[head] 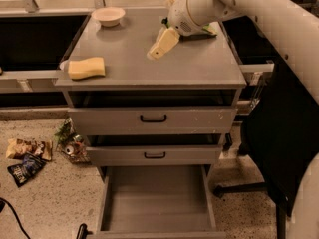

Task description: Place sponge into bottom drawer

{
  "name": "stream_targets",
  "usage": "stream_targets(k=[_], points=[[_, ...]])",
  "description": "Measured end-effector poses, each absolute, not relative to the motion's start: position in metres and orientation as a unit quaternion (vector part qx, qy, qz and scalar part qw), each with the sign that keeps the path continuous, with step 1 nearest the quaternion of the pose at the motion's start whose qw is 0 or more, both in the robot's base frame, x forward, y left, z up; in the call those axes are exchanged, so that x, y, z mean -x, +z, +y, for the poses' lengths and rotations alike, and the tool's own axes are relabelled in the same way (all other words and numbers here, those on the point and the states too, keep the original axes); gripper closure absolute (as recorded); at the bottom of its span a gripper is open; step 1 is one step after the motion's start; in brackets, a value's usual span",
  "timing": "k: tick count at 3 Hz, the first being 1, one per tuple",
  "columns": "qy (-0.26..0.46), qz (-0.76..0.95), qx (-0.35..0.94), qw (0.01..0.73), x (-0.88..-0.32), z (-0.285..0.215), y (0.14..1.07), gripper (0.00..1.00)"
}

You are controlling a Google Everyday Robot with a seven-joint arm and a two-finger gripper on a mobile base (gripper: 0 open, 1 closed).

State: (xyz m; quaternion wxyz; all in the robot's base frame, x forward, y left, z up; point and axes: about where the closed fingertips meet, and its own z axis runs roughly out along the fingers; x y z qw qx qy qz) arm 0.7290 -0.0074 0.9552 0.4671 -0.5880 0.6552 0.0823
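Observation:
Next, my gripper goes to the yellow sponge's inner end (99,66), facing the middle of the cabinet top, and closes there.
The yellow sponge (86,67) lies on the grey cabinet top (199,68) near its front left corner. The bottom drawer (154,203) is pulled open below the two upper drawers, and its flat grey floor is bare. My gripper (158,50) hangs from the white arm over the middle of the cabinet top. It is right of the sponge and well apart from it, with nothing seen in it.
A pale bowl (108,16) stands at the back left of the top. A green snack bag (210,30) shows partly behind the arm at the back right. Snack packets (27,149) lie on the floor left of the cabinet. A black chair (281,148) stands at the right.

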Motion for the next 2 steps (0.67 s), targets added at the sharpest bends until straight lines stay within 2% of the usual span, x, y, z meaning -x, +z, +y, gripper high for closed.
stream_targets(k=[2], points=[[0.169, 0.663, 0.537, 0.494, -0.742, 0.051, 0.925, 0.00]])
